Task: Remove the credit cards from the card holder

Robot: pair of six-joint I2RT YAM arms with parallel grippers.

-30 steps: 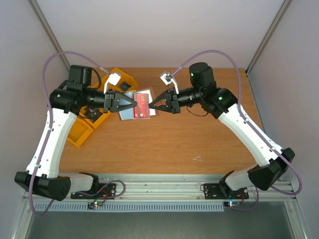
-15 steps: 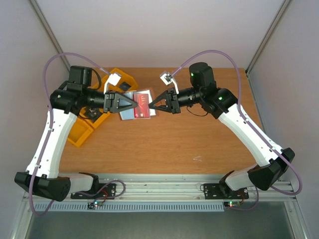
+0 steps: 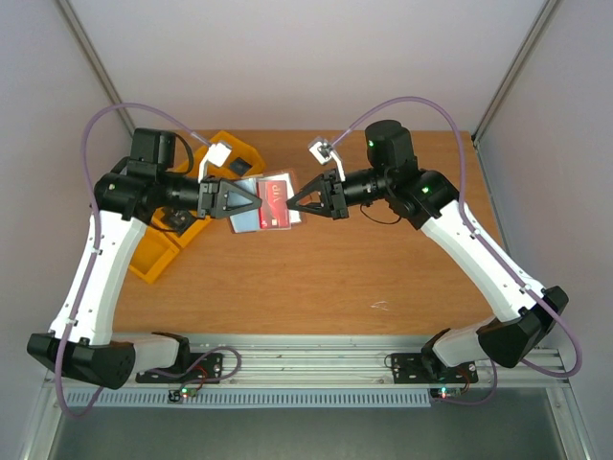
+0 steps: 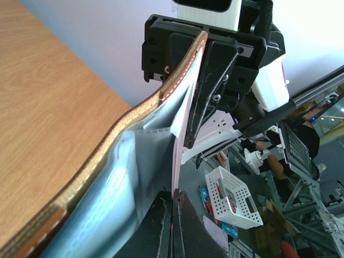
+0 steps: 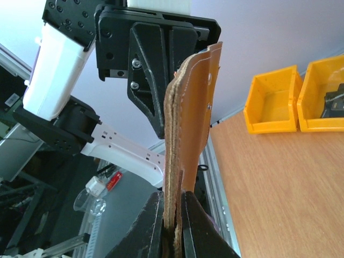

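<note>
The card holder will go down from my right gripper onto the bare wood (image 3: pixel 306 273) between the yellow bins and the white marks.
The card holder (image 3: pixel 247 213) hangs open above the table between my two grippers, its grey-blue lining facing up. A red credit card (image 3: pixel 275 203) lies against its right half. My left gripper (image 3: pixel 260 201) is shut on the thin edge of the credit card (image 4: pixel 176 156), which stands out of a lining pocket beside the brown stitched rim of the card holder (image 4: pixel 134 113). The left gripper (image 4: pixel 173 194) shows no gap between its jaws. My right gripper (image 3: pixel 290 203) is shut on the brown leather edge of the card holder (image 5: pixel 188 107). The right gripper (image 5: pixel 173 207) pinches the stacked layers.
Yellow bins (image 3: pixel 158 254) stand along the table's left side, another yellow bin (image 3: pixel 235 153) behind the left wrist. One bin holds a dark object (image 3: pixel 177 218). In the right wrist view two yellow bins (image 5: pixel 271 99) sit at the far edge.
Both grippers and the card holder have stayed almost in place. The left gripper has edged slightly left.
</note>
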